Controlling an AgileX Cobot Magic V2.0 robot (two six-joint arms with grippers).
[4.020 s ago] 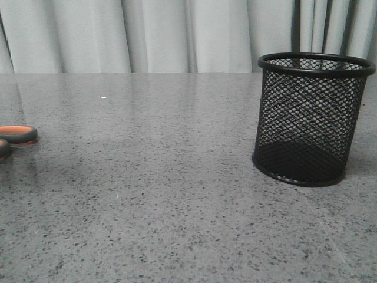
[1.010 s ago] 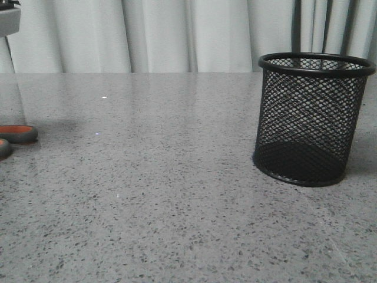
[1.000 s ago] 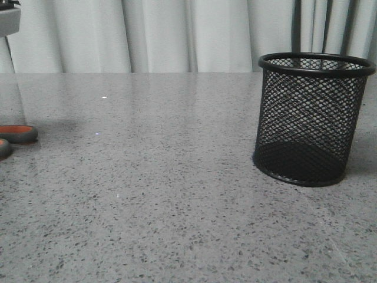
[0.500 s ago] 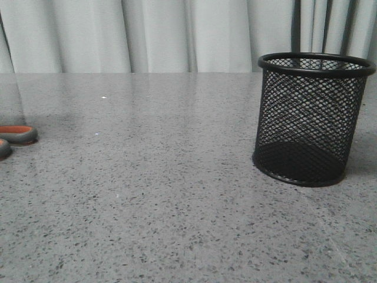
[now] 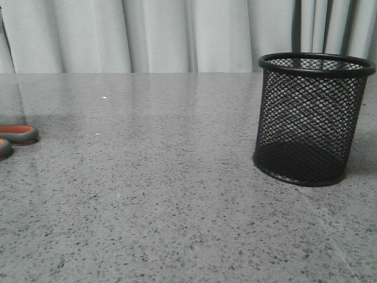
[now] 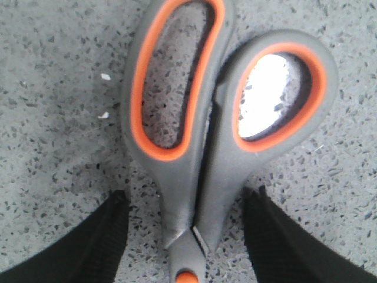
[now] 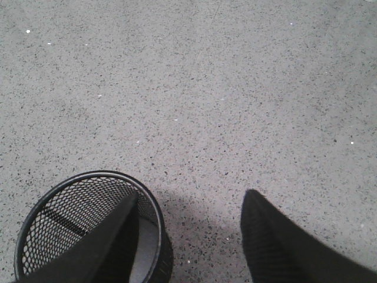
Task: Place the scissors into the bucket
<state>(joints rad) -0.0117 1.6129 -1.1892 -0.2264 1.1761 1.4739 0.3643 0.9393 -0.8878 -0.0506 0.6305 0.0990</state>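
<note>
My left gripper should grab the grey and orange scissors (image 5: 26,136) next, because the scissors must go into the bucket.
The scissors (image 6: 200,135) lie flat on the grey speckled table, dark grey handle loops lined with orange. In the front view only the handle loops of the scissors (image 5: 16,135) show at the far left edge; the blades are out of frame. My left gripper (image 6: 187,207) is open and low over the table, a finger on each side of the handle neck, touching neither side. The bucket (image 5: 312,118), a black wire-mesh cup, stands upright at the right. My right gripper (image 7: 189,207) is open above the table, with one finger in front of the bucket (image 7: 65,218). Neither gripper appears in the front view.
The speckled table (image 5: 165,194) stretches between the scissors and the bucket. Pale curtains (image 5: 177,35) hang behind the far edge.
A grey part of the left arm seen at the front view's top left corner a second ago is now almost wholly out of the frame. Scissors and bucket have not moved.
</note>
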